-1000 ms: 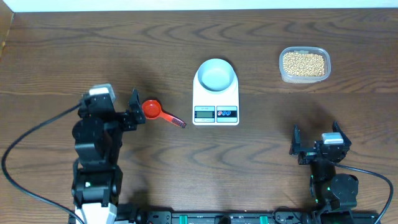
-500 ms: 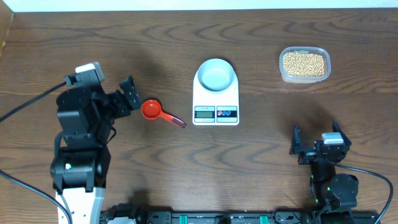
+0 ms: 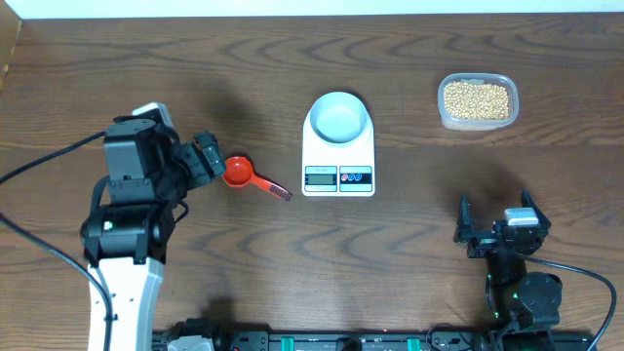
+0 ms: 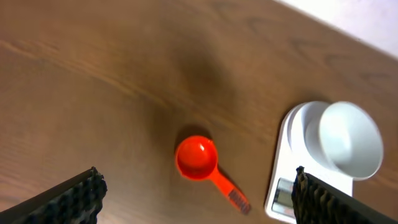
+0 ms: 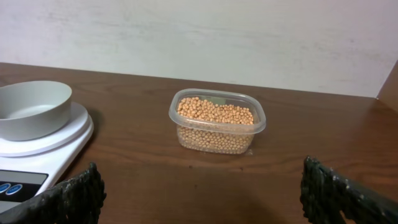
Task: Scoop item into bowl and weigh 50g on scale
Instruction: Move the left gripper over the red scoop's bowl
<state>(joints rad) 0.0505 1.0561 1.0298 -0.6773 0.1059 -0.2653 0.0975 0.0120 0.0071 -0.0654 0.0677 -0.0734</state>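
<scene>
The robot's left gripper should close on the red scoop's rim (image 3: 226, 178) (image 4: 178, 168), on the side that faces away from the white scale.
The item, tan beans (image 3: 476, 99), fills a clear tub at the back right, also seen in the right wrist view as beans (image 5: 214, 118). The pale bowl (image 3: 338, 117) stands on the white scale (image 3: 338, 166) at the table's middle. A red scoop (image 3: 244, 175) lies left of the scale, handle pointing right. My left gripper (image 3: 202, 159) hovers open just left of the scoop. Its wrist view looks down on the scoop (image 4: 198, 157), bowl (image 4: 350, 138) and scale (image 4: 287, 140) between wide jaws of the left gripper (image 4: 197, 176). My right gripper (image 3: 494, 210) rests open at the front right.
In the right wrist view the clear tub (image 5: 217, 106) sits ahead of the open right gripper (image 5: 200, 168), with the bowl (image 5: 31, 109) and scale (image 5: 50, 152) at the left. A pale wall runs behind the table. Black cables trail from both arm bases.
My left arm has changed its tilt, its open gripper staying almost in place beside the scoop. The right arm has not moved.
</scene>
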